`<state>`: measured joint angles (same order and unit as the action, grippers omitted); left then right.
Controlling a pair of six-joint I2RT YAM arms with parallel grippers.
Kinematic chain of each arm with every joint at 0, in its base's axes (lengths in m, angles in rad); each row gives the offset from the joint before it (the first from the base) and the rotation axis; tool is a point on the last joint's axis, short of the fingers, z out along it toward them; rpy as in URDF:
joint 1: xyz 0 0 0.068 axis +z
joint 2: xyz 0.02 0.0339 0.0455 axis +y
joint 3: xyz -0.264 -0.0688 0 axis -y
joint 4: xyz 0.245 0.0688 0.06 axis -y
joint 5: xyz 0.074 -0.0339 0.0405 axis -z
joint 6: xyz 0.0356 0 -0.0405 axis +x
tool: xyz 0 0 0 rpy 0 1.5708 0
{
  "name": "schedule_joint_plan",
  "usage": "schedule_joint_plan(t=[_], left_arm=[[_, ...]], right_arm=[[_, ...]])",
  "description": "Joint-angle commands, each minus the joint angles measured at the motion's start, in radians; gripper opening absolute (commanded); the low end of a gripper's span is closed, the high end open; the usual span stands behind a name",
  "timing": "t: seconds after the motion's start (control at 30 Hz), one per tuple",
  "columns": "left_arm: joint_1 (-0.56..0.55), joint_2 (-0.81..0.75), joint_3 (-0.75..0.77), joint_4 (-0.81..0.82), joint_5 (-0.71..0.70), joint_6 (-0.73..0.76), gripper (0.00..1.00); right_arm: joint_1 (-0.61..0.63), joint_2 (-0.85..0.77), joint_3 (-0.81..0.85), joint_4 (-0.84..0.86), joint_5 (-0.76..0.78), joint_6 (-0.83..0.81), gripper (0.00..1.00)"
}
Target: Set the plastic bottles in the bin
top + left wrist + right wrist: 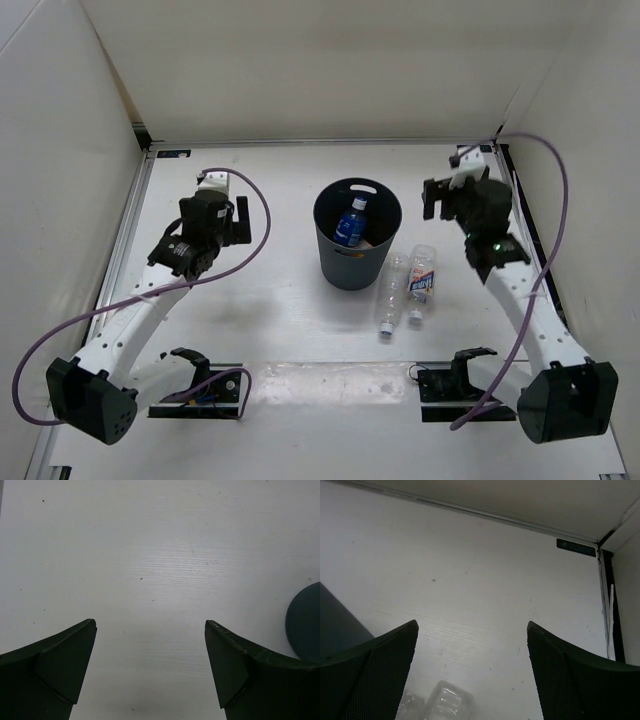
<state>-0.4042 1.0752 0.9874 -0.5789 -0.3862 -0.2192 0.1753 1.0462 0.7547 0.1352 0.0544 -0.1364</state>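
Observation:
The bottle with the white-red-blue label has a base end away from its cap. Next, my right gripper should close on the base end of the bottle (423,259) (447,706).
The dark grey-blue bin (345,270) stands in the middle of the table. The clear bottle with the blue label (351,222) stands inside it; a faint orange patch (374,243) shows beside it, too small to identify. The plain clear bottle (392,290) and the bottle with the white-red-blue label (422,278) lie side by side just right of the bin, caps toward me. My left gripper (240,217) is open and empty, left of the bin. My right gripper (431,200) is open and empty, beyond the two lying bottles.
The left wrist view shows bare table between the fingers (67,655) and the bin's side (306,622) at the right edge. The right wrist view shows bottle bases (447,702) low down, the bin (337,625) at left, and the back wall and corner close ahead.

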Motion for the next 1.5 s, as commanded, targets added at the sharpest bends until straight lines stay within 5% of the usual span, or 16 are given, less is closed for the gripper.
schedule_joint_plan(t=[0.0,0.13,0.17,0.23,0.43,0.77,1.47], left_arm=[[0.03,-0.021,-0.035,0.016,-0.028,-0.014,1.0],[0.053,-0.021,-0.056,0.014,-0.022,-0.02,1.0],[0.056,-0.026,-0.067,0.022,-0.016,-0.019,1.0],[0.068,-0.027,-0.07,0.022,-0.005,-0.017,1.0],[0.094,-0.026,-0.076,0.021,0.03,-0.009,1.0],[0.111,-0.032,-0.11,-0.021,0.046,-0.058,1.0],[0.111,-0.311,-0.256,-0.177,0.079,-0.15,1.0]], right_arm=[[-0.01,0.047,0.297,-0.518,-0.112,-0.034,0.9],[-0.071,0.286,0.556,-1.05,-0.285,0.07,0.9],[-0.135,0.332,0.586,-1.148,-0.508,0.057,0.9],[-0.251,0.328,0.528,-1.131,-0.617,0.095,0.9],[-0.342,0.351,0.463,-1.129,-0.549,0.129,0.9],[-0.258,0.4,0.408,-1.122,-0.496,0.139,0.9],[-0.215,0.643,0.408,-1.134,-0.413,0.041,0.9]])
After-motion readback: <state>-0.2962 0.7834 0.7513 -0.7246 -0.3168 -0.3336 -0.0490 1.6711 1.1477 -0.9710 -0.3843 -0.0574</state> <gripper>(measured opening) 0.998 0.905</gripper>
